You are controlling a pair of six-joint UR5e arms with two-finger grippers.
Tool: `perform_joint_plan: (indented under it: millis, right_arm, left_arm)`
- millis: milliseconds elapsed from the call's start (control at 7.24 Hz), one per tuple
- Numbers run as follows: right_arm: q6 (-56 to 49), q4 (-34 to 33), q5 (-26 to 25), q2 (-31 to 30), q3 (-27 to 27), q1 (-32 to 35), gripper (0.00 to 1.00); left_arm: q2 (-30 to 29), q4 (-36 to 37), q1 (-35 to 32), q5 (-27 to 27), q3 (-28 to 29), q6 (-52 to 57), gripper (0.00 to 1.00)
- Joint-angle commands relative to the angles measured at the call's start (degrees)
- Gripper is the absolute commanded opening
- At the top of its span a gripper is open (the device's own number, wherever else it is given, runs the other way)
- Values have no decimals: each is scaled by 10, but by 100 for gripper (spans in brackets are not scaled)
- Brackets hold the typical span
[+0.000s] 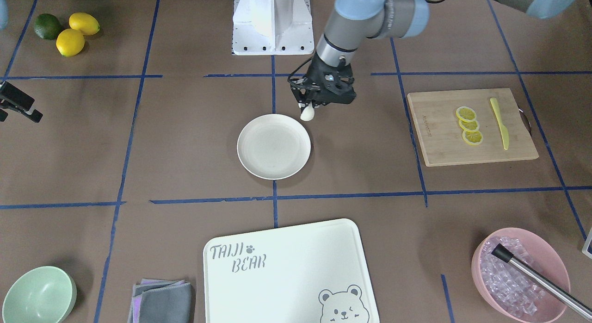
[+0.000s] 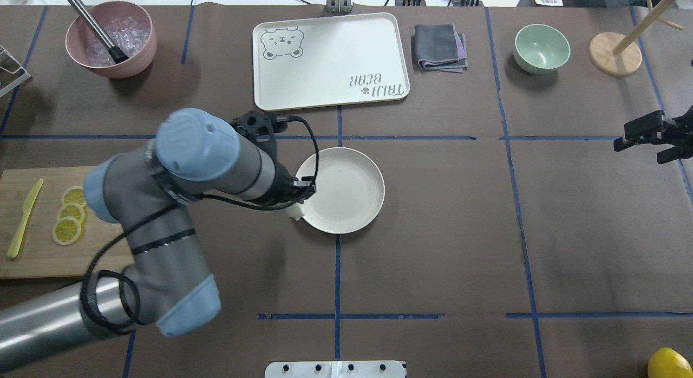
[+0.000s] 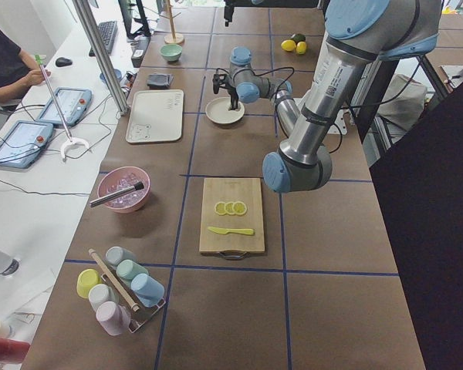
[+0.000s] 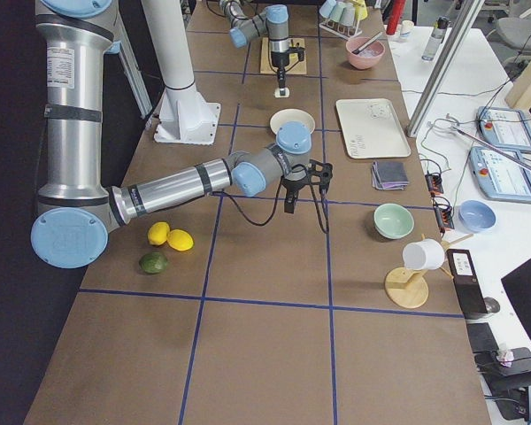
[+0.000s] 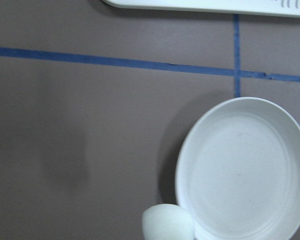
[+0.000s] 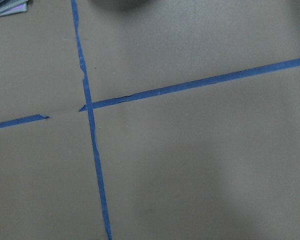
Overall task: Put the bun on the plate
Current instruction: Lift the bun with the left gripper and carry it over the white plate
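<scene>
My left gripper has the bun to put down. It now hangs at the plate's rim. Next, I set it just on the robot's side of the bare plate's middle (image 1: 271, 139) (image 5: 248, 185).
The bun (image 1: 307, 113) is a small white lump, and my left gripper (image 1: 309, 108) is shut on it from above. It hangs at the plate's rim on the robot's side, just outside the dish. The cream-white round plate (image 1: 274, 147) lies bare at the table's middle. In the overhead view the bun (image 2: 296, 210) pokes out under the left gripper, touching the outline of the plate (image 2: 346, 191). The left wrist view shows the bun (image 5: 167, 222) at the bottom edge beside the plate (image 5: 242, 170). My right gripper (image 2: 647, 135) hovers far off over bare table; it is open.
A bear-print tray (image 1: 286, 272) lies beyond the plate, with a folded grey cloth (image 1: 162, 301) and a mint bowl (image 1: 39, 295) beside it. A cutting board (image 1: 439, 142) carries lemon slices and a yellow knife. A pink bowl (image 1: 520, 272) holds ice. Lemons and a lime (image 1: 69, 29) sit near the robot's base.
</scene>
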Motion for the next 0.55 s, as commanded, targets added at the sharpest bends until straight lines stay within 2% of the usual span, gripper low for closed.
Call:
perform_joint_plan:
  millis: [0,415]
  right_arm:
    - [0,0,-5,-2,-2,-1,100]
    - [1,1,-5,-2,-1,-2,100]
  left_arm:
    - [-108,11,41,69,135,-21,23]
    - [-128,8,42,98,184,-15,23]
